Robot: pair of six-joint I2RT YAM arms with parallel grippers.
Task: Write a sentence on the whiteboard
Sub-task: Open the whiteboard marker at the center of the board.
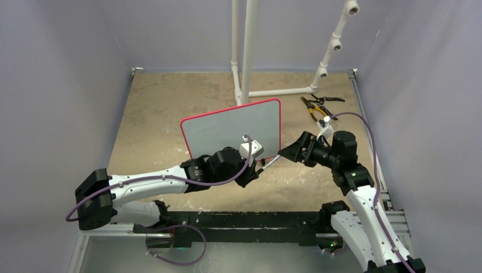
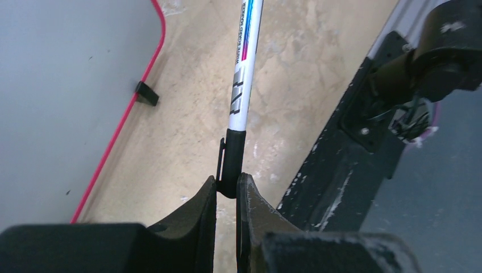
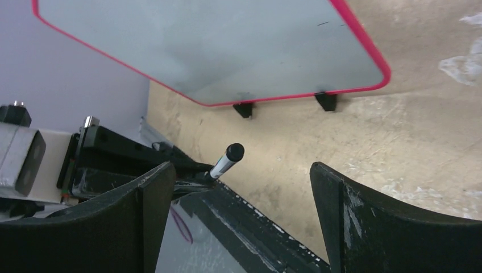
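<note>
The left gripper holds only the end of the marker's cap, so it should take the cap deeper (image 2: 233, 152) while the right gripper holds the body of the marker.
The whiteboard (image 1: 233, 128) stands upright on two black feet mid-table, pale grey with a red border. Its face (image 3: 210, 45) looks blank, and no sentence is in view. My left gripper (image 2: 227, 185) is shut on the black clipped end of a white whiteboard marker (image 2: 243, 68). In the top view it (image 1: 254, 170) sits just in front of the board's lower right corner. The marker (image 1: 271, 162) points right toward my right gripper (image 1: 287, 152). That gripper (image 3: 241, 187) is open wide, and the marker's other black end (image 3: 233, 152) floats near its left finger, untouched.
Pliers and cutters (image 1: 318, 108) lie at the back right. A white pipe frame (image 1: 247, 51) rises behind the board. The black base rail (image 2: 335, 165) runs along the near edge under both arms. Bare tan tabletop (image 1: 153, 114) lies left of the board.
</note>
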